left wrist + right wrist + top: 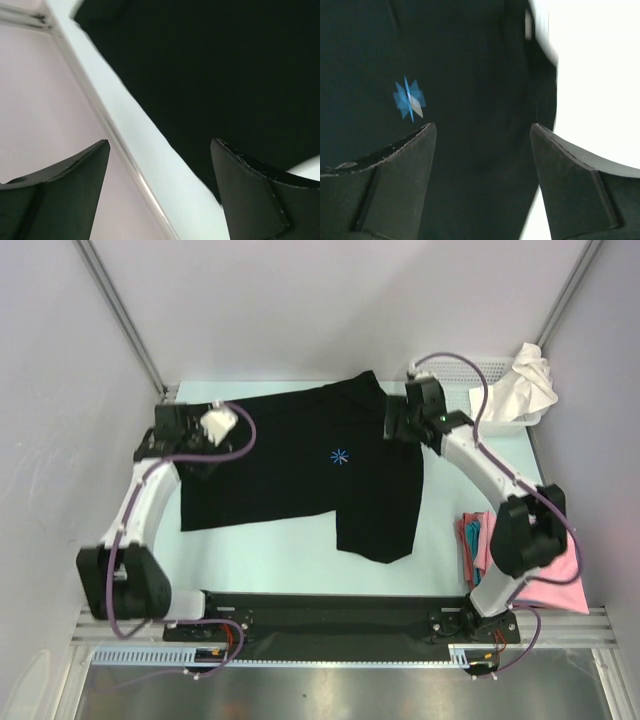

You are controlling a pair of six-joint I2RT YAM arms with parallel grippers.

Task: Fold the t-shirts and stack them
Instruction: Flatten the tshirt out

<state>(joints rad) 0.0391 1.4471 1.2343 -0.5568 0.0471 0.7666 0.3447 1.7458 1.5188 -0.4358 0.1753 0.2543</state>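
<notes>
I should next move my right gripper to the black t-shirt's near sleeve and close it on its outer edge (415, 516) (528, 212), the one that faces the pink shirt.
A large black t-shirt (300, 465) with a small blue star print (341, 456) lies spread on the pale table, its right side folded over. My left gripper (200, 445) is open above the shirt's left edge; the left wrist view shows the black cloth (215, 75) and bare table between the jaws. My right gripper (396, 423) is open above the shirt's upper right part; the right wrist view shows the cloth (480, 150) and blue print (409, 98). Pink and red shirts (476, 540) lie at the right. A white shirt (530, 380) hangs from the basket.
A white mesh basket (490, 405) stands at the back right corner. Grey walls enclose the table on the left, back and right. The table's left edge rail (130, 165) runs close to my left gripper. A pink cloth (555, 590) lies under the right arm.
</notes>
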